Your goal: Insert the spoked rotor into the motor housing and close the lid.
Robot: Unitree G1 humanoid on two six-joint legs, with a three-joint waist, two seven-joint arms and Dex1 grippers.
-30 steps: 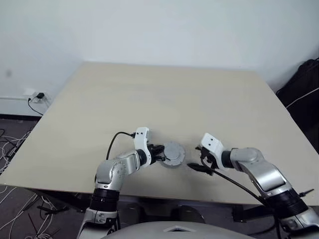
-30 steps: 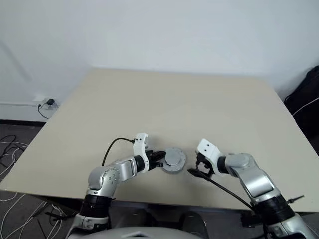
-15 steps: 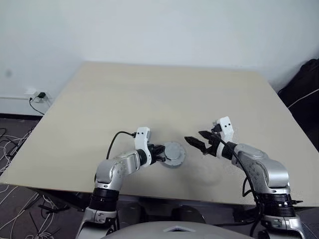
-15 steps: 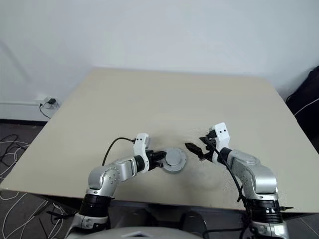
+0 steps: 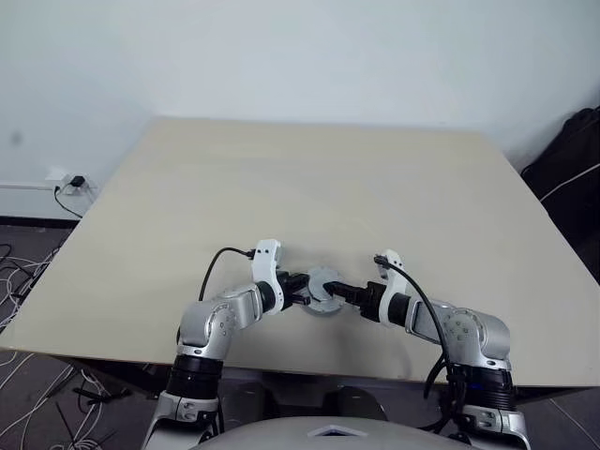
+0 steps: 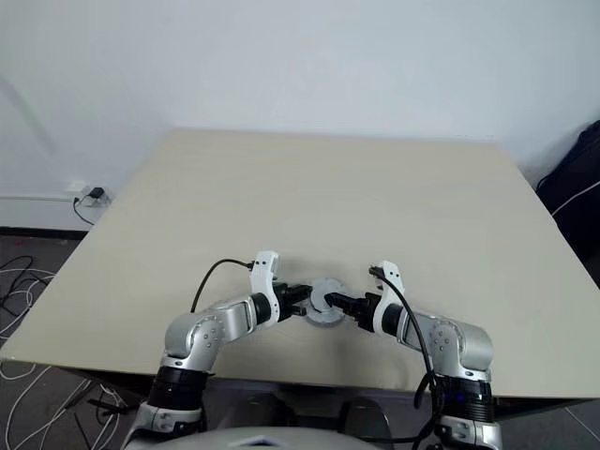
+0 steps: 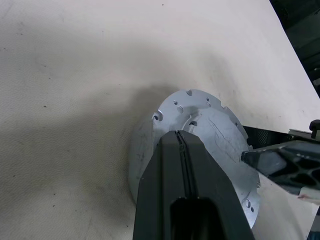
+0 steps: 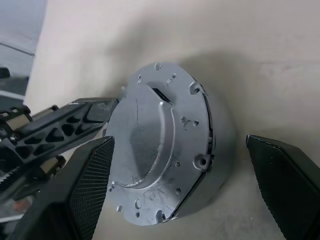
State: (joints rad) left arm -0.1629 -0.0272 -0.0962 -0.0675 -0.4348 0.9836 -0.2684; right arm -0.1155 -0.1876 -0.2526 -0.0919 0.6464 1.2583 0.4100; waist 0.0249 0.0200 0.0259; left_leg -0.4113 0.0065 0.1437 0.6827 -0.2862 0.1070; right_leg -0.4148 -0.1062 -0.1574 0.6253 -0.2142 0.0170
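The lid's rim stands away from the motor housing along a dark seam, so the robot's right gripper should squeeze the lid's edge (image 8: 201, 161) and the housing together.
The silver-grey lid (image 8: 150, 145) lies plain face up on the motor housing (image 8: 220, 146), near the table's front edge. A dark seam runs under the lid's rim. The spoked rotor is hidden. My left gripper (image 5: 300, 288) is shut, and its joined fingertips (image 7: 179, 137) rest on the lid's top from the left. My right gripper (image 5: 339, 292) reaches in from the right and is open. Its fingers (image 8: 92, 187) stand on either side of the stack, apart from it.
The beige table (image 5: 309, 187) stretches away behind the stack, and its front edge is close below the grippers. A black bag (image 5: 574, 173) stands off the table at the right. A wall socket with cables (image 5: 67, 181) is at the left.
My right arm has swung in from the right and rolled over. Its open fingers now flank the lidded housing. The left gripper and the stack have stayed put.
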